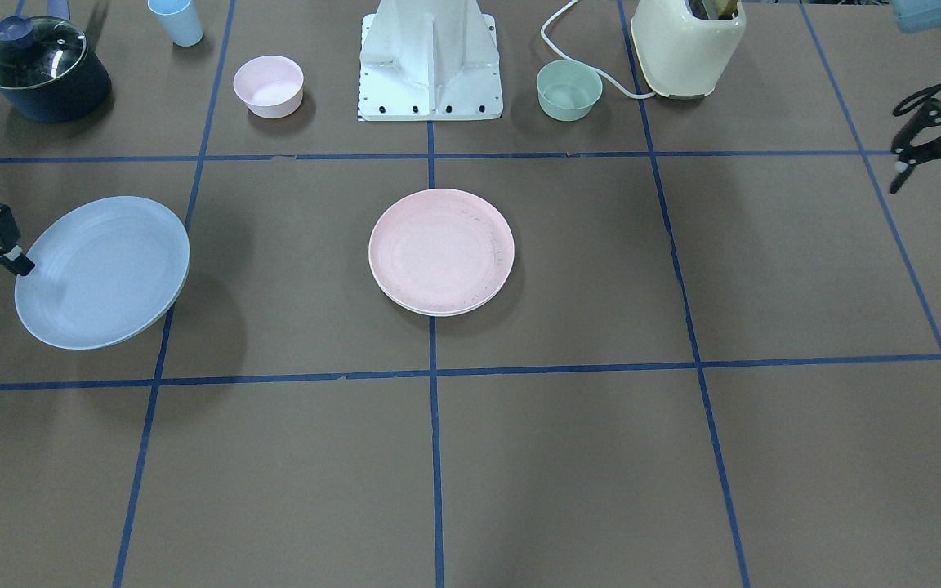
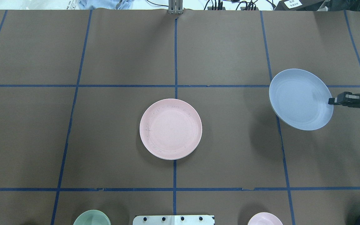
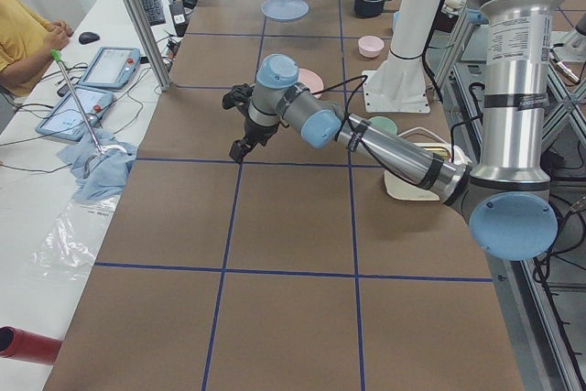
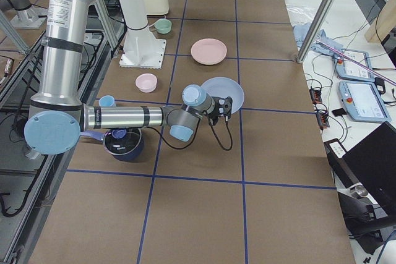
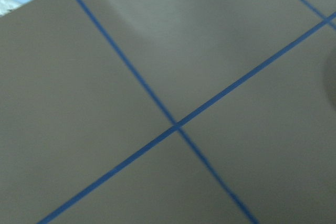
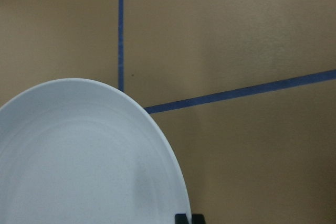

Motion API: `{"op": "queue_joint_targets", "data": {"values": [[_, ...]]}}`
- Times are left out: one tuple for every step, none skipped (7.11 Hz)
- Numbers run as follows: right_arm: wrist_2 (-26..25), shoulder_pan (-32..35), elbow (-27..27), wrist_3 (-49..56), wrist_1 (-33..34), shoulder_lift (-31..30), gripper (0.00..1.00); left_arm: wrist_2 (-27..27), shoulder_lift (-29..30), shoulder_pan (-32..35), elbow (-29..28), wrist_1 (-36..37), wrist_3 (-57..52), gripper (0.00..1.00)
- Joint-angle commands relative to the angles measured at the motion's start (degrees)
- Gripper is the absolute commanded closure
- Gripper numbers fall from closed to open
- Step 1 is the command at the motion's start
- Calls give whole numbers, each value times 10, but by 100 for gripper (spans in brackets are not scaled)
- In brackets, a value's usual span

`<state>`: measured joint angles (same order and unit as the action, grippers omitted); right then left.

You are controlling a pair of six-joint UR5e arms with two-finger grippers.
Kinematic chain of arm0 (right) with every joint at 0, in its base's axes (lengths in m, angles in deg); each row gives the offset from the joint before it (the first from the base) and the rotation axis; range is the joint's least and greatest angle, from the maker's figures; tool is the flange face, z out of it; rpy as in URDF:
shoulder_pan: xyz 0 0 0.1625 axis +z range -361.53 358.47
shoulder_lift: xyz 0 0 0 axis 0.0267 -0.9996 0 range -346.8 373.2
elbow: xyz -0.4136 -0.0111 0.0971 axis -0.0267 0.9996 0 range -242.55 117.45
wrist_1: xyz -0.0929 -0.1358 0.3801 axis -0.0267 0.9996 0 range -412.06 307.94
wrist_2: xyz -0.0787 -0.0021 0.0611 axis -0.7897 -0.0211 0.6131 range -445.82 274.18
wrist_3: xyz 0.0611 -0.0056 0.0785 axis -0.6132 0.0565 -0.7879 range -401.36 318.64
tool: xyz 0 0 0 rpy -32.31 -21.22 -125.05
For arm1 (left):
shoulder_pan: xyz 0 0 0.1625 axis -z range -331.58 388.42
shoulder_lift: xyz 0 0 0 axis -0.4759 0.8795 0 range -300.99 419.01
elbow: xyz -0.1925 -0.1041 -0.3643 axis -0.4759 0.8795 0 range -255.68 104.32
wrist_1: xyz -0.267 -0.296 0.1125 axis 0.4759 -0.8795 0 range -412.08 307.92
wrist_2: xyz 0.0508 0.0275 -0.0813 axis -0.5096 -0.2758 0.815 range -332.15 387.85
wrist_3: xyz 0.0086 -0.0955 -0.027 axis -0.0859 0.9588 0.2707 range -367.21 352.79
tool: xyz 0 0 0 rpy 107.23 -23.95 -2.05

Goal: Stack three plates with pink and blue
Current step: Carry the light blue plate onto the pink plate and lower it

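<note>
Next, I set the light blue plate down on top of the pale pink plate point(image 1: 443, 250) using my right gripper.
The pale pink plate point(image 1: 441, 249) lies at the table's middle and also shows in the overhead view point(image 2: 170, 128). A pale pink rim point(image 1: 438, 311) shows just under its near edge, so it seems to rest on a second pink plate. My right gripper point(image 1: 21, 263) is shut on the rim of the light blue plate point(image 1: 103, 271). It holds the plate tilted a little above the table, far to the right of the pink plate in the overhead view point(image 2: 300, 98). The blue plate fills the lower left of the right wrist view point(image 6: 79, 156). My left gripper point(image 1: 938, 196) is open and empty, raised near the table's left end.
A lidded dark pot point(image 1: 42, 69), a light blue cup point(image 1: 176, 20), a small pink bowl point(image 1: 268, 85), a mint-green bowl point(image 1: 568, 90) and a cream toaster point(image 1: 687, 45) stand along the robot's side. The robot base point(image 1: 431, 61) sits between the bowls.
</note>
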<state>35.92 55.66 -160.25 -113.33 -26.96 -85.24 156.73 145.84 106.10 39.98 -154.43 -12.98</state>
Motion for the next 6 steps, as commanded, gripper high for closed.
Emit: {"op": "queue_joint_targets", "data": {"values": [[-68,-75,-72,-37,104,48,100,31,-55,56,-19,22,-50,0],[-124,-131,-136,-64,191,63,100,28,-65,62,-22,23,-48,0],[-208,-200,-168,-103,269,103,100,29,-65,63,-23,25,-48,0],[-276,-259,-167,-121,336,157,100,30,-65,62,-25,25,-48,0],[-294,-285,-163,-142,420,227,100,30,-65,62,-26,25,-48,0],[-311,-311,-159,-164,521,298,100,30,-65,62,-26,25,-48,0]]}}
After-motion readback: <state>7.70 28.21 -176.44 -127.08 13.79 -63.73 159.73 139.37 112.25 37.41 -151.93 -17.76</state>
